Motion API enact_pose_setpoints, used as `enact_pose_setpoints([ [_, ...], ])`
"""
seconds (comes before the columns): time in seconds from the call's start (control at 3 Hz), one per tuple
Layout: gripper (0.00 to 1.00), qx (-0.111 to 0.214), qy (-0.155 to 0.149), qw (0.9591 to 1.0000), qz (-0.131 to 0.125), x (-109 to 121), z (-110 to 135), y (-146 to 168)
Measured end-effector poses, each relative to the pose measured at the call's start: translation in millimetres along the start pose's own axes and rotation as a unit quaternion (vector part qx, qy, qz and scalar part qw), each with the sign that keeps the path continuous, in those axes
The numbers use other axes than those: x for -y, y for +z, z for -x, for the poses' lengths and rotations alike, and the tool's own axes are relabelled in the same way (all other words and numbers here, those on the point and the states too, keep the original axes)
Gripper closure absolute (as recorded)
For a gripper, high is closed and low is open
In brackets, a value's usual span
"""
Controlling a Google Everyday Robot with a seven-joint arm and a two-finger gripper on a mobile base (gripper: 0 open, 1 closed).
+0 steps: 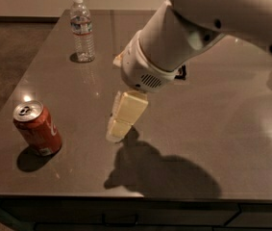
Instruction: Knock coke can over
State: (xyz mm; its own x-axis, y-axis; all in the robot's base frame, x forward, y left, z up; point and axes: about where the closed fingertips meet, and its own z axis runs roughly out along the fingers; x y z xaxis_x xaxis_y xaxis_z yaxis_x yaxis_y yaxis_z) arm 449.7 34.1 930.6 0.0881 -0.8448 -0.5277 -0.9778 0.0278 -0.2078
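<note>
I will next move my gripper to the red coke can and close it around the can's body [42, 127], just under its silver top.
The red coke can [37, 128] stands upright, leaning slightly, on the dark table [212, 129] near its front left corner, silver top with pull tab showing. My gripper [117, 131] hangs on the white arm over the table's middle, cream fingers pointing down and left, its tips well above the surface. It is to the right of the can, about a can's height away, not touching it. The two fingers are spread wide apart with nothing between them.
A clear plastic water bottle [82, 30] stands at the back left. A flat black snack packet [180, 73] is mostly hidden behind my arm. The table's front edge [126, 196] runs just below the can and the gripper's shadow.
</note>
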Motion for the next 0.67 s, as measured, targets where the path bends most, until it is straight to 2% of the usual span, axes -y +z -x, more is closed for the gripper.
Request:
enact_pose_setpoints([
  [0.67,0.0,0.036,-0.023,0.9984,0.036,-31.4,62.0,54.4],
])
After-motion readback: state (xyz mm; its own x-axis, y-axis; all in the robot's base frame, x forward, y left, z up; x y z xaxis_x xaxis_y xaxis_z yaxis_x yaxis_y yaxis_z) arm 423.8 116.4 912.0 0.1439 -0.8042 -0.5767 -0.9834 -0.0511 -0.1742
